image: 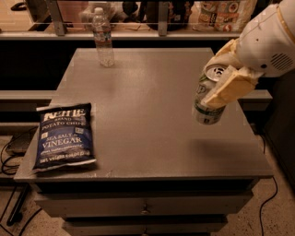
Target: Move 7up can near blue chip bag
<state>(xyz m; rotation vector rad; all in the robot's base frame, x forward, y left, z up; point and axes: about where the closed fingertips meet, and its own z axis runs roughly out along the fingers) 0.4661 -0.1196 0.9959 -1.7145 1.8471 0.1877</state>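
The 7up can will be released on the grey table, slightly apart from the blue chip bag's inner edge (120, 137).
The 7up can (206, 101), white and green with a silver top, hangs tilted in the air over the right side of the grey table (152, 115). My gripper (220, 79) is shut on the can, its cream fingers (228, 87) clamped on either side near the top. The blue chip bag (63, 136) lies flat at the table's front left corner, far to the left of the can.
A clear plastic water bottle (103, 38) stands at the table's back left. A shelf with packaged goods (221, 14) runs behind the table. Drawers (143, 209) sit under the tabletop. Cables (11, 161) lie on the floor at left.
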